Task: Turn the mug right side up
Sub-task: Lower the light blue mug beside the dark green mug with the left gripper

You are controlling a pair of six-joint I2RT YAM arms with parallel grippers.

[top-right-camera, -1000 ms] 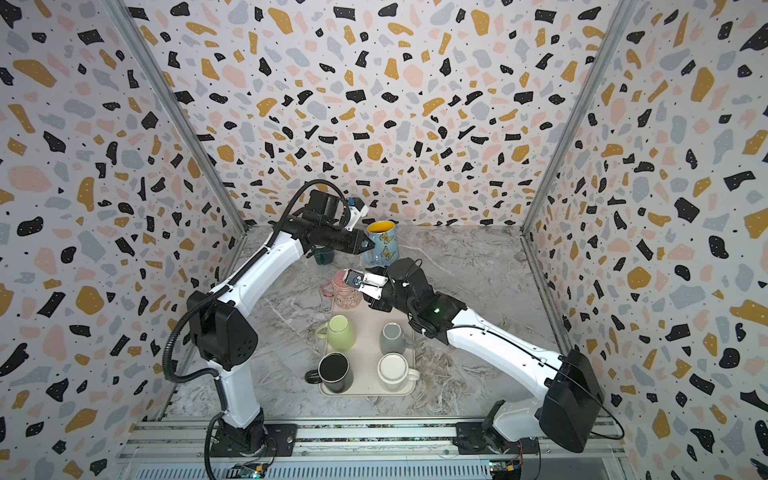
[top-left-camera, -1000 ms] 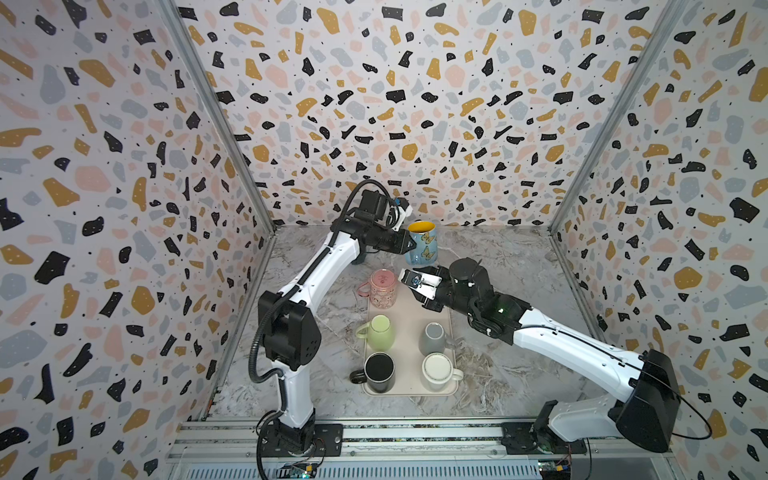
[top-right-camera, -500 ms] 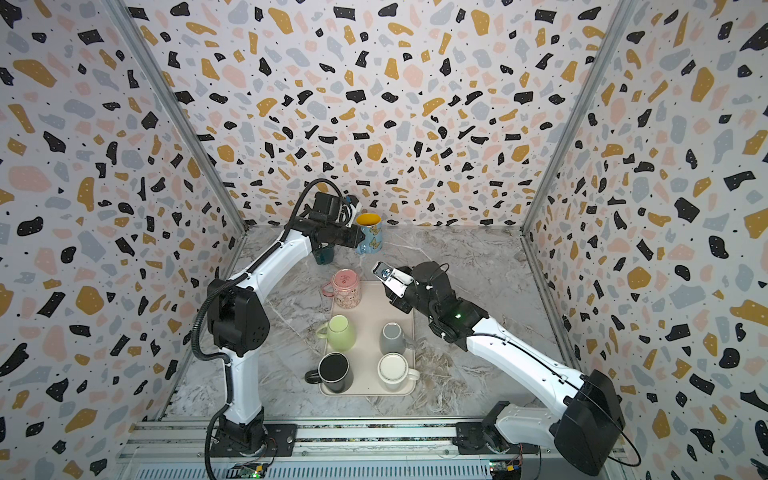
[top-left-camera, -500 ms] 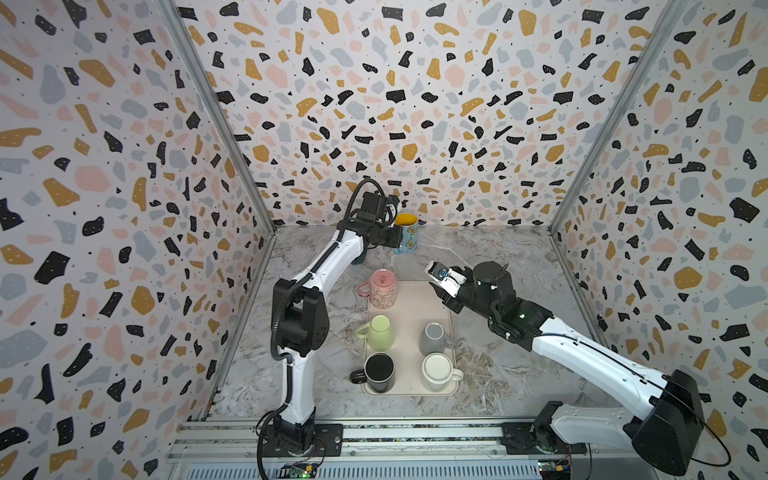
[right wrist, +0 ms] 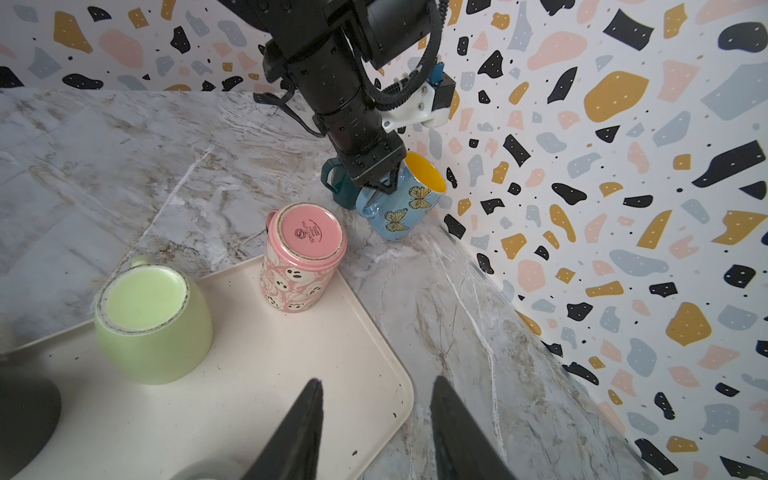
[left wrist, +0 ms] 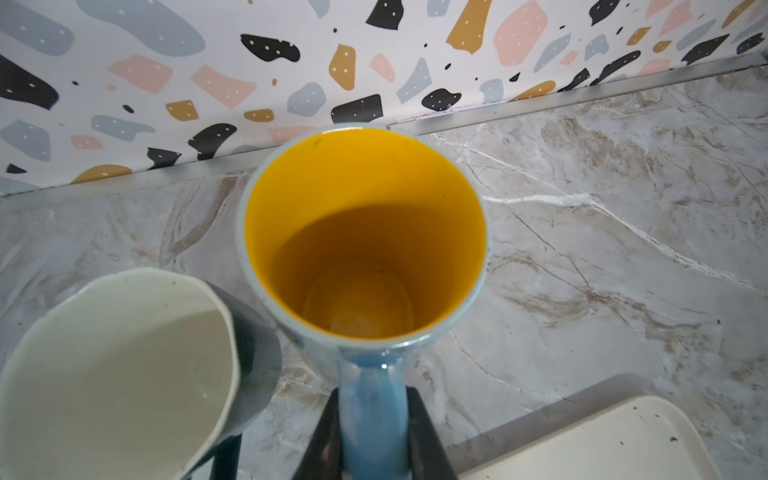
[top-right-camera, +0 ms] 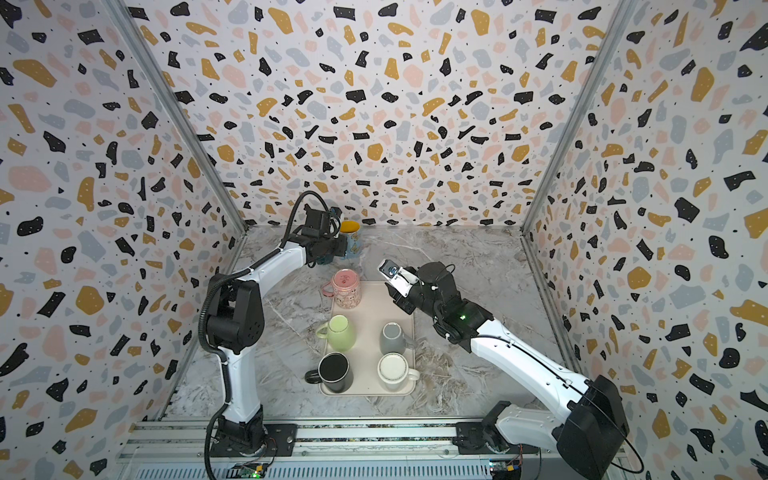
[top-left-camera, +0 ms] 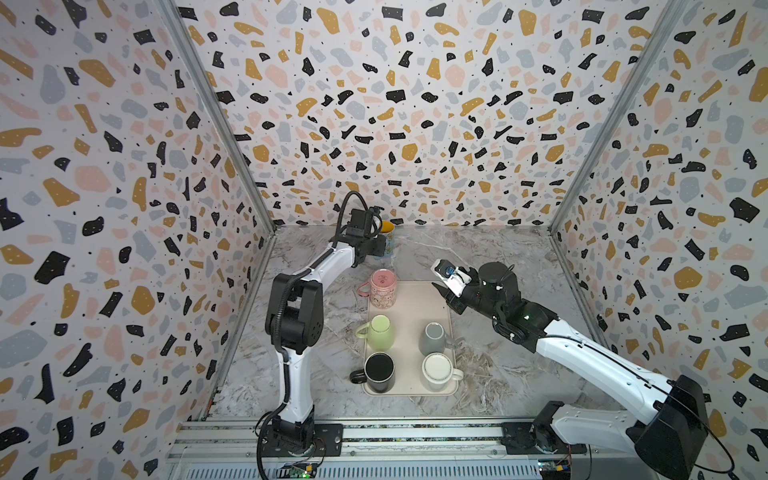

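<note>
Next, I set the blue mug down with my left gripper on the marble (top-left-camera: 389, 264) (left wrist: 364, 308) next to the dark teal mug, just behind the cream tray.
The mug (top-left-camera: 387, 239) (top-right-camera: 351, 241) is blue with yellow butterflies and a yellow inside. It stands mouth up at the back of the marble table, close to the rear wall. My left gripper (top-left-camera: 376, 248) (left wrist: 372, 399) (right wrist: 380, 178) is shut on its blue handle. In the left wrist view I look down into the mug's (left wrist: 365, 232) empty yellow inside. I cannot tell whether its base (right wrist: 395, 232) touches the table. My right gripper (top-left-camera: 444, 293) (top-right-camera: 398, 297) (right wrist: 376, 384) hangs open and empty over the tray's far right corner.
A dark teal mug (right wrist: 337, 187) with a white inside (left wrist: 116, 365) stands right beside the blue one. The cream tray (top-left-camera: 415, 316) holds a pink mug (top-left-camera: 383, 289), a green mug (top-left-camera: 379, 332) and a grey mug (top-left-camera: 432, 338) bottom up, plus a black mug (top-left-camera: 379, 372) and a white mug (top-left-camera: 437, 371).
My left gripper has carried the blue mug left and back, beside the teal mug. My right gripper has drawn away from it to the right, over the tray's corner.
</note>
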